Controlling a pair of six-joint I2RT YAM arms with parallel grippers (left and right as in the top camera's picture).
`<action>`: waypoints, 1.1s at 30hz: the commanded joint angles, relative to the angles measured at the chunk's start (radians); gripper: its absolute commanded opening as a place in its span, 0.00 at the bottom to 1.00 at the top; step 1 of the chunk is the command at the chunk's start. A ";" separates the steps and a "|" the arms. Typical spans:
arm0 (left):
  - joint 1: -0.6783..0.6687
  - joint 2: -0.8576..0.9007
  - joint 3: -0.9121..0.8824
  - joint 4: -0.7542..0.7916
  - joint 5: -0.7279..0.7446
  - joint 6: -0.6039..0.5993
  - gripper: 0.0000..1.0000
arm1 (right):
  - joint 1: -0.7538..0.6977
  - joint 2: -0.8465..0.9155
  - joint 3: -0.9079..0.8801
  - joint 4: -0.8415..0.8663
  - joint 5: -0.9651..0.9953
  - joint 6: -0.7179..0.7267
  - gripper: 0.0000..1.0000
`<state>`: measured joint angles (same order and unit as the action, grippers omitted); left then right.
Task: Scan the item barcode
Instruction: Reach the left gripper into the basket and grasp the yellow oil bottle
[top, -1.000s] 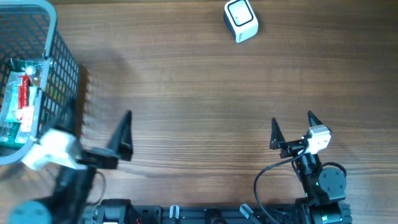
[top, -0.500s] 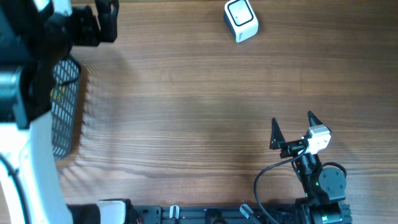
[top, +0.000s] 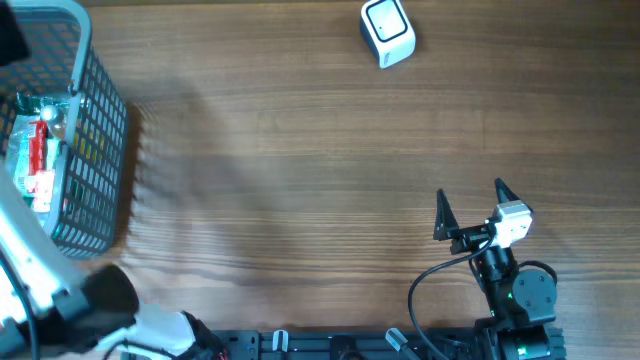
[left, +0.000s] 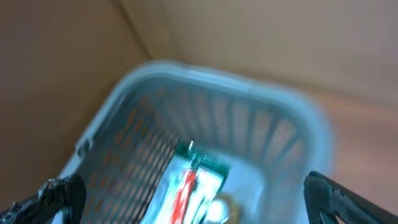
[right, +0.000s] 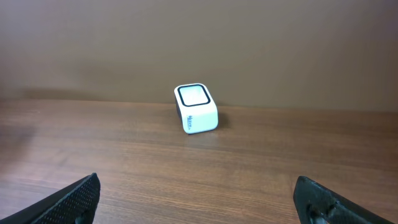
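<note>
The small amber bottle sits beside the red-striped packet in the blue-grey mesh basket, and my left gripper will close on the body of the small amber bottle (top: 56, 124) (left: 225, 209).
The item, a bottle of yellow oil, lies beside a green and white packet with a red stripe (top: 38, 160) inside the blue-grey mesh basket (top: 100, 150) at the table's left edge. In the blurred left wrist view my left gripper (left: 193, 190) hangs open above the basket (left: 124, 106), looking down on the packet (left: 186, 186), with nothing between its fingers. A white barcode scanner (top: 386, 32) stands at the far middle of the table and also shows ahead in the right wrist view (right: 196, 108). My right gripper (top: 470, 203) rests open and empty near the front right, pointing at the scanner.
The left arm's white and black links (top: 60, 300) run along the left edge and the front left corner. Bare wooden table (top: 300, 180) spreads between basket, scanner and right gripper. A cable (top: 425, 290) loops by the right arm's base.
My left arm has swung from the table in front of the basket up and over it; its gripper has left most of the overhead view. The right arm has not moved.
</note>
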<state>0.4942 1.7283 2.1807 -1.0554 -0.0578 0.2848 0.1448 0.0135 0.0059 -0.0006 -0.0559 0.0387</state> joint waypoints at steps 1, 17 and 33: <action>0.084 0.109 0.004 -0.068 0.167 0.079 1.00 | -0.002 -0.006 -0.001 0.003 -0.005 -0.012 1.00; 0.143 0.416 -0.013 -0.183 0.320 0.139 0.75 | -0.002 -0.006 -0.001 0.002 -0.005 -0.012 1.00; 0.141 0.464 -0.169 -0.108 0.320 0.138 0.51 | -0.002 -0.006 -0.001 0.002 -0.005 -0.012 1.00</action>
<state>0.6388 2.1807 2.0239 -1.1664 0.2424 0.4110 0.1448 0.0135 0.0059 -0.0006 -0.0559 0.0387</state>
